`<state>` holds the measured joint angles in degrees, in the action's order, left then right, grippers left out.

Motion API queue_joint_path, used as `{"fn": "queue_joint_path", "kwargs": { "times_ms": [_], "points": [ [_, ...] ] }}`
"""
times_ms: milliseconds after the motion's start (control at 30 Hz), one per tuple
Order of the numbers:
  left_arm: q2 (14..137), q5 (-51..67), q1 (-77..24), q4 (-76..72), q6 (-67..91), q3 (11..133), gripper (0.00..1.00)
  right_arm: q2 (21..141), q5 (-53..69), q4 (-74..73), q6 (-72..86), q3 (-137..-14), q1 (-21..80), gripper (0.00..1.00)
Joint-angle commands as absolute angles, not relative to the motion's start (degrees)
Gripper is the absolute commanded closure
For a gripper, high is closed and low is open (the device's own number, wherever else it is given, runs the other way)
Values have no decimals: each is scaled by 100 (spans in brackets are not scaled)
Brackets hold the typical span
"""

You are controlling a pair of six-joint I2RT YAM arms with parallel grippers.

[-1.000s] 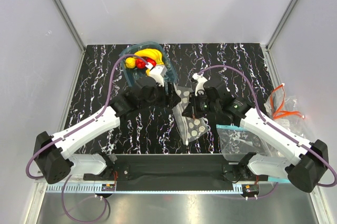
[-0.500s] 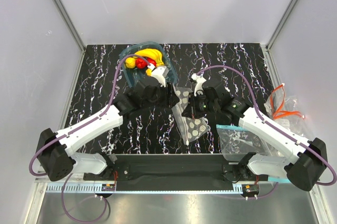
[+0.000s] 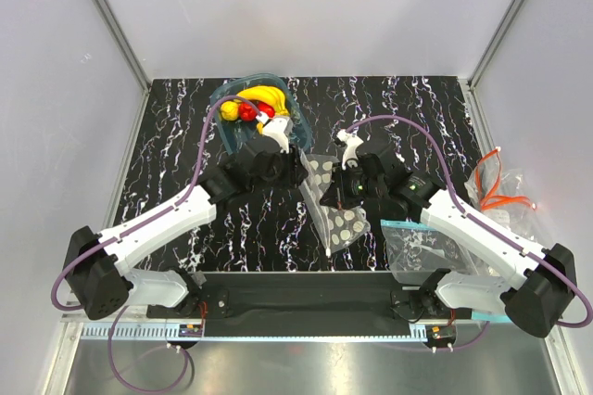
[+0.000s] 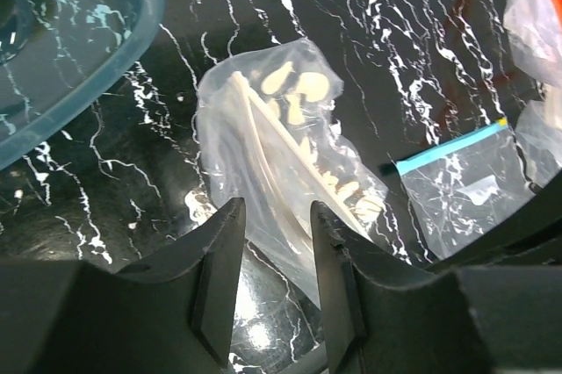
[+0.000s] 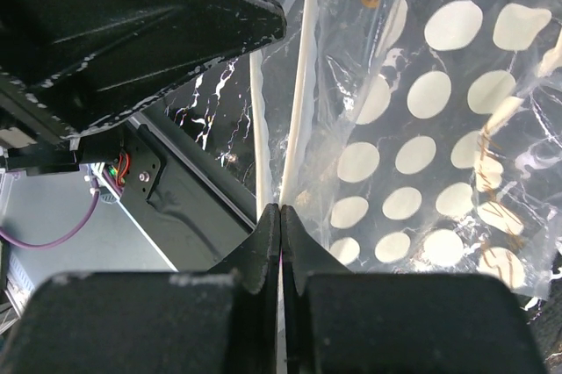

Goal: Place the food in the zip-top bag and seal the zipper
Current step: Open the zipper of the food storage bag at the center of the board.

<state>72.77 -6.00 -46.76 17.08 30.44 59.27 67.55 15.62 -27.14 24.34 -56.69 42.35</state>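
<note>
The zipper edges of the polka-dot bag lie close together, so next my right gripper grabs only the dotted side's edge [image 5: 301,84] and pulls the bag's opening wide.
The food, a yellow banana bunch [image 3: 264,96] and round red pieces [image 3: 248,111], lies in a clear bluish container [image 3: 233,126] at the back left. The polka-dot zip-top bag [image 3: 335,214] lies mid-table, its top end raised; it also shows in the left wrist view [image 4: 290,141] and the right wrist view [image 5: 430,128]. My right gripper [image 5: 280,212] is shut on the pale zipper [image 5: 299,84] at the mouth; in the top view it [image 3: 337,193] sits over the bag. My left gripper [image 4: 277,214] is open and empty near the bag's top end, at the bag's left [image 3: 298,171].
A plain clear bag with a teal strip [image 3: 422,245] lies at the front right, also in the left wrist view [image 4: 457,185]. A clear bag with orange pieces [image 3: 500,189] sits at the right edge. The container's rim [image 4: 105,75] is close to my left gripper.
My left gripper has moved a little left. The bag's top has spread slightly. My right gripper has stayed shut on the zipper.
</note>
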Motion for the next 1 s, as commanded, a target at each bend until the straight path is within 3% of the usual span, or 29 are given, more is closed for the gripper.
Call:
{"fn": "queue_joint_path", "kwargs": {
  "times_ms": [0,67,200,333,400,533,667,767,900,967],
  "points": [
    [7198,-853,-4641,1556,2927,5880,60,6618,1529,-2558,2479,-5915,4307,100],
    [7303,-818,-4623,1573,2909,5915,61,6636,1556,-2558,2470,-5933,4307,100],
    [7462,-721,-4606,1582,2909,5942,72,6671,1364,-2706,2408,-6003,4307,100],
    [7418,-651,-4614,1512,2927,5828,94,6776,818,-3067,2364,-6100,4324,100],
    [7392,-615,-4614,1512,2909,5818,99,6864,669,-3172,2285,-6135,4333,100],
    [7234,-309,-4605,1442,2935,5783,100,7040,387,-3296,2224,-6196,4350,100],
    [6953,113,-4597,1388,3058,5827,100,7215,308,-3331,2127,-6284,4377,79],
    [6751,246,-4605,1432,3102,5932,100,7268,413,-3191,2109,-6302,4447,69],
    [6662,264,-4605,1494,3146,6020,100,7418,361,-3147,2109,-6363,4517,66],
    [6662,255,-4588,1546,3129,6082,100,7497,247,-3164,2127,-6381,4570,74]
  ]
}}
